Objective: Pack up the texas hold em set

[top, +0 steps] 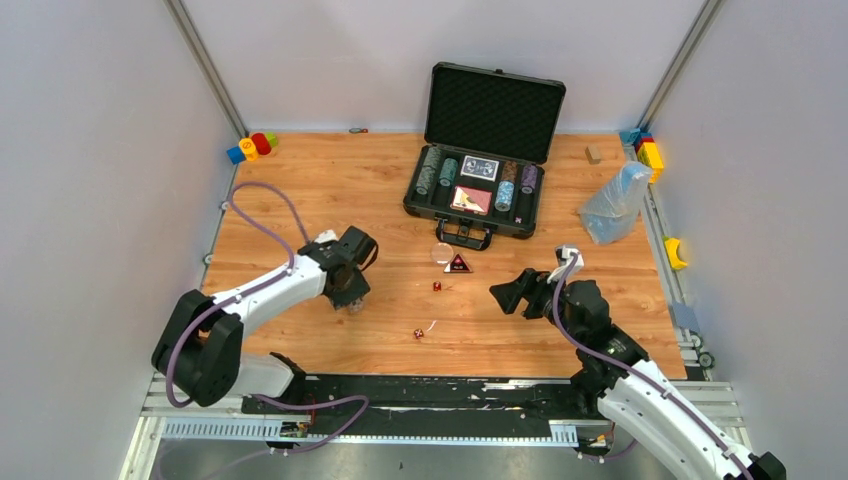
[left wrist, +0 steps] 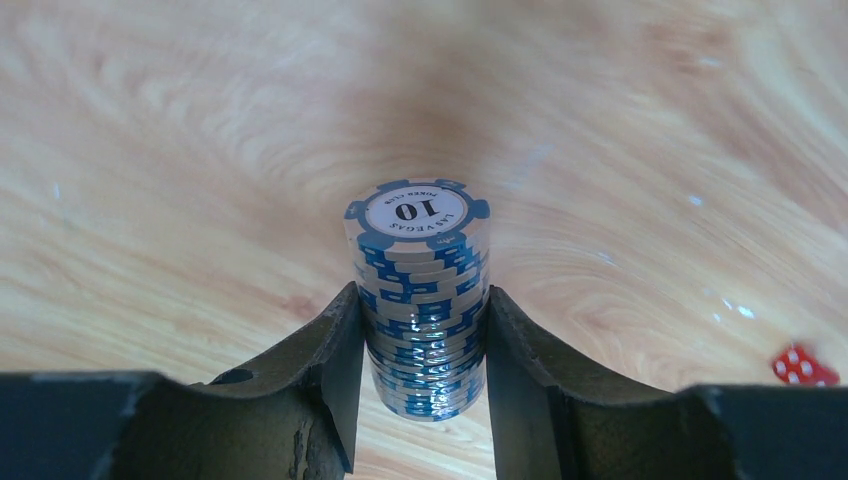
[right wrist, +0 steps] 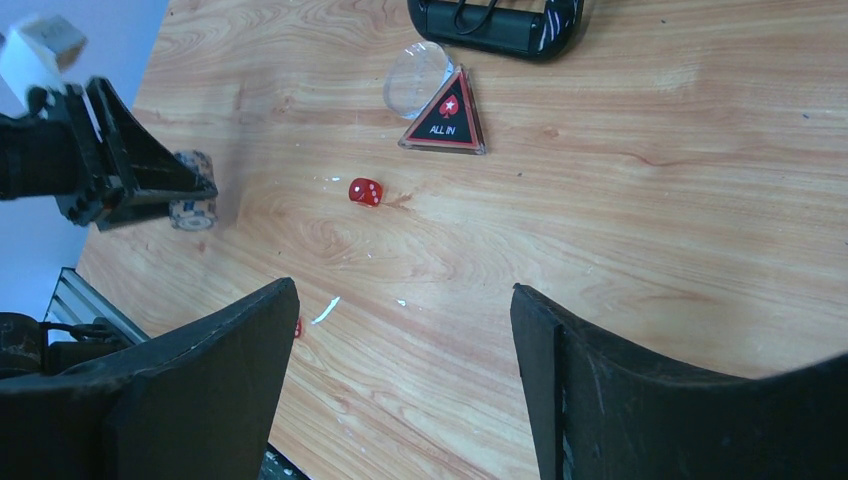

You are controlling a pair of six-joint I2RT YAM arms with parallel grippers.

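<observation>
The robot's left gripper should set the blue-striped chip roll down in the case slot point(top: 444, 186) between the green chips and the handle.
The black case point(top: 414, 205) lies open at the back, with chip rolls and card decks in its foam. My left gripper point(top: 353, 300) point(left wrist: 422, 293) is shut on a blue-striped chip roll point(left wrist: 418, 215) held in the air above the table; both fingers press its sides. That roll point(right wrist: 193, 200) also shows at the left of the right wrist view. My right gripper point(top: 505, 293) point(right wrist: 402, 290) hangs open and empty above the wood. Between the arms lie the triangular "ALL IN" button point(top: 458, 264) point(right wrist: 445, 115) and two red dice point(top: 437, 286) point(top: 417, 334).
A clear round disc point(top: 440, 252) lies beside the button near the case handle point(top: 464, 235). Colourful toy blocks sit at the back left point(top: 251, 146) and back right point(top: 648, 150). A clear plastic bag point(top: 615, 203) lies right of the case.
</observation>
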